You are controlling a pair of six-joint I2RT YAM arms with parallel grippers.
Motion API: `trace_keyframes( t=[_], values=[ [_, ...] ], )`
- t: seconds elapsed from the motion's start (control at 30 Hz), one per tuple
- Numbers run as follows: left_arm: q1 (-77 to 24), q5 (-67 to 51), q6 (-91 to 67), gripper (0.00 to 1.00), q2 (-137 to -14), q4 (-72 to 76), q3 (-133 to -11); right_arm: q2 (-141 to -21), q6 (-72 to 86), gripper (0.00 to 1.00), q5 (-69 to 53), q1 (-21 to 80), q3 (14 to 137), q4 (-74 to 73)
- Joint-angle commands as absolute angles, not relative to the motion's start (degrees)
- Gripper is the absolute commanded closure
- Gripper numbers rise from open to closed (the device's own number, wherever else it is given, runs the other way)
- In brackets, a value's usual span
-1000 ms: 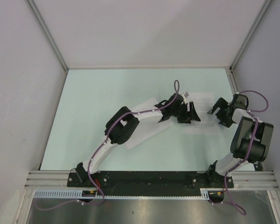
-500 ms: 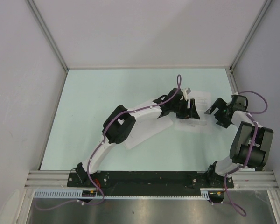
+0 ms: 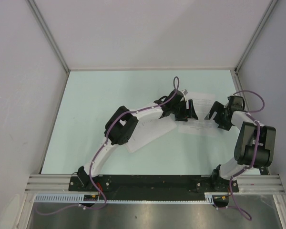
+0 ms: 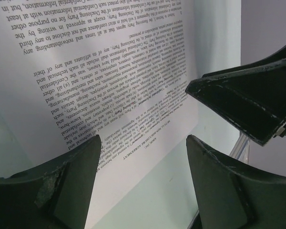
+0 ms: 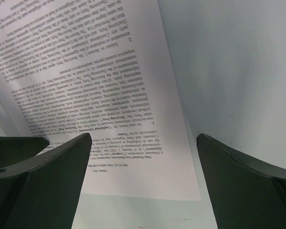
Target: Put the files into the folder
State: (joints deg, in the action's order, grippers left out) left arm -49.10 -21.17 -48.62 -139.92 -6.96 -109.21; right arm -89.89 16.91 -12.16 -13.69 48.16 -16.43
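Observation:
The robot's right gripper will close on the long edge of the files [image 3: 215, 120] [image 5: 185, 143], across from the side where the left gripper waits.
The files lie as a single printed sheet [image 3: 201, 101] at the table's right middle. The sheet shows dense black text in the left wrist view [image 4: 109, 71] and in the right wrist view [image 5: 86, 71]. My left gripper [image 3: 188, 112] is open just above the sheet's left side, its jaws straddling the sheet's edge [image 4: 144, 140]. My right gripper [image 3: 213, 115] is open and empty over the sheet's right side [image 5: 144, 138]. A flat white board, the folder [image 3: 144, 137], lies under my left arm; its clip is hidden.
The right gripper's black fingers [image 4: 248, 98] show in the left wrist view, close to the left gripper. Grey walls with metal posts [image 3: 238, 71] enclose the pale green table [image 3: 100, 105]. The black base rail [image 3: 148, 182] runs along the near edge.
My right gripper has moved left toward the sheet. My left gripper has shifted slightly left and away from the arm bases. Both stayed open.

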Motion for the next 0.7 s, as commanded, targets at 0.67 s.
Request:
trace_keyframes(
  t=[0.67],
  values=[
    [-47.4, -24.3, -52.9, 0.22, -139.5, -4.5, -104.8, -91.7, 23.0, 0.00, -39.4, -16.7, 45.5, -5.4]
  ],
)
